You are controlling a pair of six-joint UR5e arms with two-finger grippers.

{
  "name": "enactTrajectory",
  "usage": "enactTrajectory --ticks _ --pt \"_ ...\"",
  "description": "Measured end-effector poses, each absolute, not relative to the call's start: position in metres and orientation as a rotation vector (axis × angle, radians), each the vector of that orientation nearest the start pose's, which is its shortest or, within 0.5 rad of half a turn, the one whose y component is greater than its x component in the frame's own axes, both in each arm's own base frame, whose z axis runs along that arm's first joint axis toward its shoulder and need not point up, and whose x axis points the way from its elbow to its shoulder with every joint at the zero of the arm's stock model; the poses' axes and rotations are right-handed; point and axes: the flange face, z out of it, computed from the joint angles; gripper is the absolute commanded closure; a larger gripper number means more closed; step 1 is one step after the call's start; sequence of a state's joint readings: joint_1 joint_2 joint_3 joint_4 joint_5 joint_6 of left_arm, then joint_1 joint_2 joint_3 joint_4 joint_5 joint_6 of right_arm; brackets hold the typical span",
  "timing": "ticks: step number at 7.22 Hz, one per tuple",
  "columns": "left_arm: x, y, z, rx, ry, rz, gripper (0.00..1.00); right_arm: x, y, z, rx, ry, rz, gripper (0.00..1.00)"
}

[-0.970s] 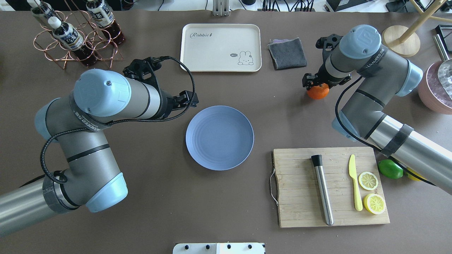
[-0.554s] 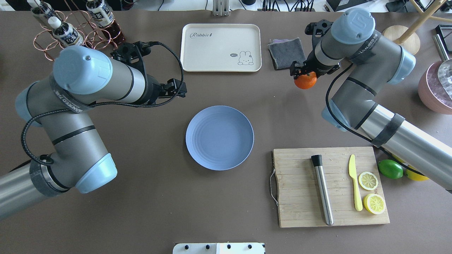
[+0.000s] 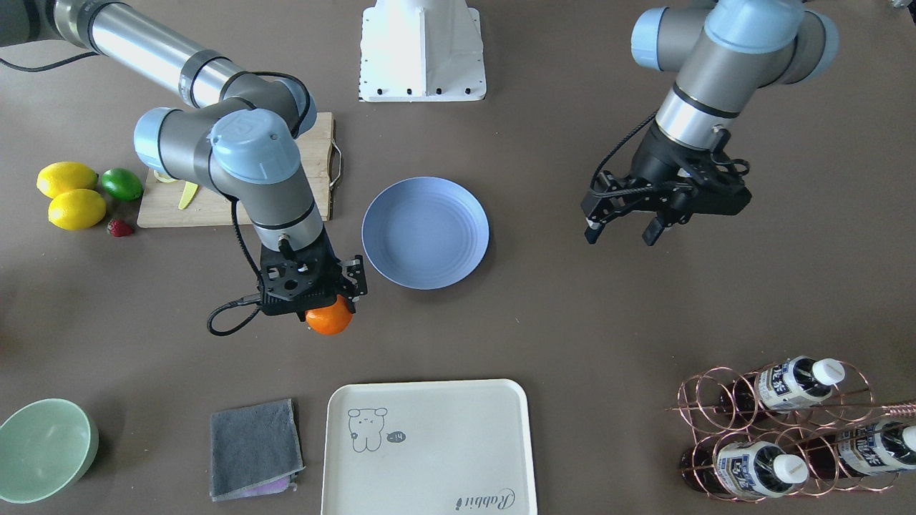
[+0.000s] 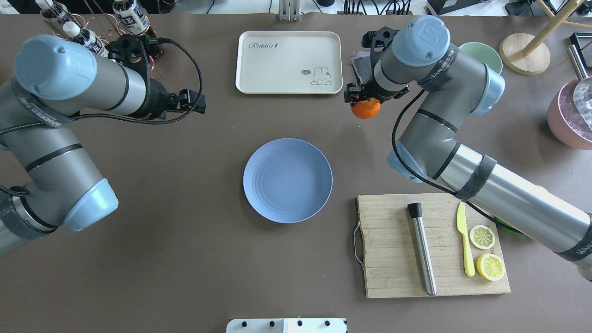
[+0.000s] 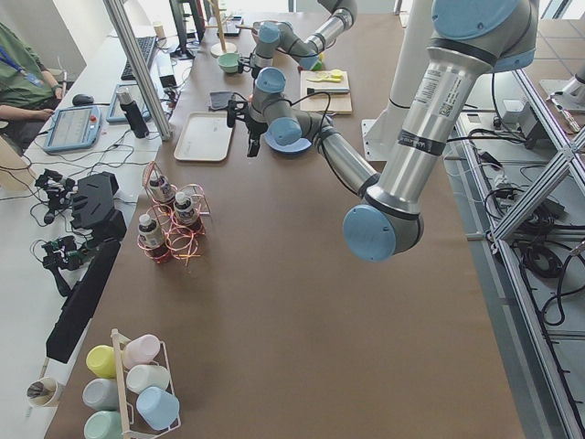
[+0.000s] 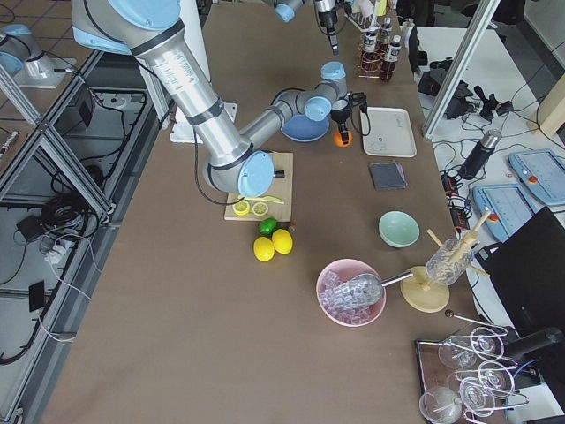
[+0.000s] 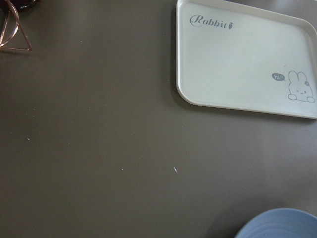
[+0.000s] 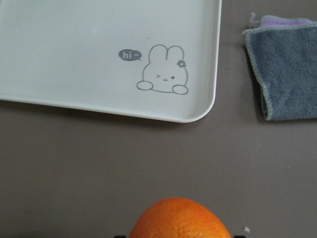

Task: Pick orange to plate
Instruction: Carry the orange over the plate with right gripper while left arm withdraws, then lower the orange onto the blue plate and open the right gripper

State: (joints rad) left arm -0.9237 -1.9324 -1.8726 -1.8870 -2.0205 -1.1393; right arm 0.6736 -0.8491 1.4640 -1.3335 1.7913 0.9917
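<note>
My right gripper will let go of the orange near the middle of the bare blue-lavender plate (image 3: 421,224).
The orange (image 4: 366,110) hangs above the table with my right gripper (image 4: 363,98) shut on it, near the tray's right corner. In the front-facing view the orange (image 3: 330,320) shows under the right gripper (image 3: 323,300), off to one side of the blue-lavender plate (image 3: 425,232). The plate (image 4: 287,181) lies bare at the table's middle. The right wrist view has the orange (image 8: 181,220) at its lower edge. My left gripper (image 3: 621,234) stands open and holds nothing, on the plate's other side, also seen from overhead as the left gripper (image 4: 199,102).
A cream tray (image 4: 289,62) and a grey cloth (image 3: 254,447) lie beyond the plate. A cutting board (image 4: 393,240) carries a metal muddler, a yellow knife and lemon halves. Bottle rack (image 3: 780,422), green bowl (image 3: 43,447), lemons and lime (image 3: 122,183) stand around the edges.
My right gripper has carried the orange leftward, from beside the cloth's right to near the tray's corner. The left arm has drawn back to the left, away from the plate.
</note>
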Motion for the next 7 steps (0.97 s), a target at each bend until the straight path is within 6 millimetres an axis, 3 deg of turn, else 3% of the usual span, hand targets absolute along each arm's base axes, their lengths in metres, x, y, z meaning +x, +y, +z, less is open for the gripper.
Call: enactTrajectory --ticks 1,3,5,7 --pt "0.251 -0.527 0.311 0.314 0.974 -0.167 0.02 -0.529 -0.527 0.223 0.338 -0.81 -0.012 1.0" --pt "0.208 -0.52 0.365 0.386 0.898 -0.045 0.02 -0.568 -0.478 0.179 0.348 -0.778 -0.051 1.0" --pt "0.19 -0.51 0.401 0.407 0.883 -0.025 0.02 -0.612 -0.423 0.172 0.365 -0.729 -0.11 1.0" --pt "0.188 -0.509 0.422 0.396 0.874 -0.028 0.02 -0.632 -0.398 0.174 0.363 -0.717 -0.143 1.0"
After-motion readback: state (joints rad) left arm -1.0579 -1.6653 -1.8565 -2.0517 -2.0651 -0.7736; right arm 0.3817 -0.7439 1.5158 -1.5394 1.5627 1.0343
